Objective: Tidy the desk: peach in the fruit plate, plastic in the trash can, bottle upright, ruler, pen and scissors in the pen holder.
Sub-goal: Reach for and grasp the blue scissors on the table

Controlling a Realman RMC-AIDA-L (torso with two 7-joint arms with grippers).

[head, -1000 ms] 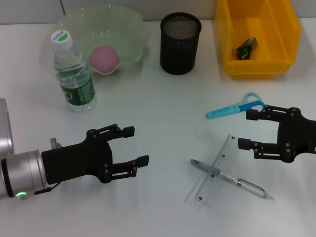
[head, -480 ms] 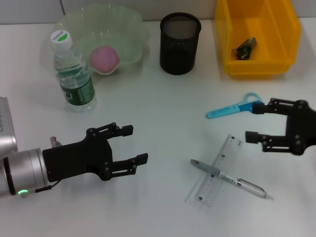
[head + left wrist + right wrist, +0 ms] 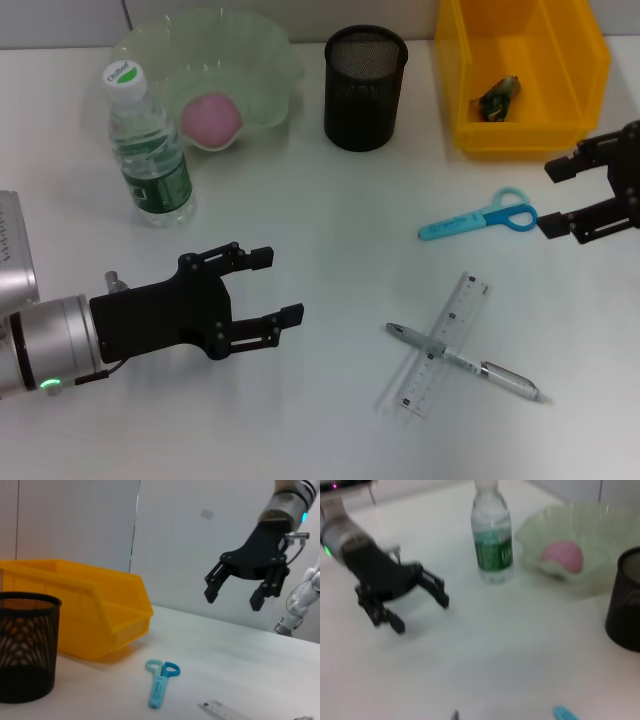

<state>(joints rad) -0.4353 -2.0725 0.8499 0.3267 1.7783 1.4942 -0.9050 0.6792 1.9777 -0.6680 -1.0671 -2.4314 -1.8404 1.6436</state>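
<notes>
The blades meet the handles at the middle of the blue scissors (image 3: pixel 484 220). I will close my right gripper on the scissors there.
The pink peach (image 3: pixel 210 120) lies in the translucent green fruit plate (image 3: pixel 270 45). Beside it the bottle (image 3: pixel 150 150) stands upright. The black mesh pen holder (image 3: pixel 365 88) is at the back centre. The yellow trash can (image 3: pixel 590 60) holds a piece of plastic (image 3: pixel 497 96). Blue scissors (image 3: pixel 478 218) lie flat on the table. The clear ruler (image 3: pixel 438 343) lies under the crossed pen (image 3: pixel 465 362). My right gripper (image 3: pixel 552 198) hangs open just right of the scissors' handles, above the table. My left gripper (image 3: pixel 277 288) is open and empty over the front left.
In the left wrist view, my right gripper (image 3: pixel 233 599) is raised well above the scissors (image 3: pixel 161 682), with the trash can (image 3: pixel 75 615) and pen holder (image 3: pixel 22 650) beside them. The right wrist view shows my left gripper (image 3: pixel 420 614) before the bottle (image 3: pixel 492 535).
My right gripper has pulled back from above the ruler toward the table's right edge, rising beside the scissors' handles. My left gripper has barely shifted.
</notes>
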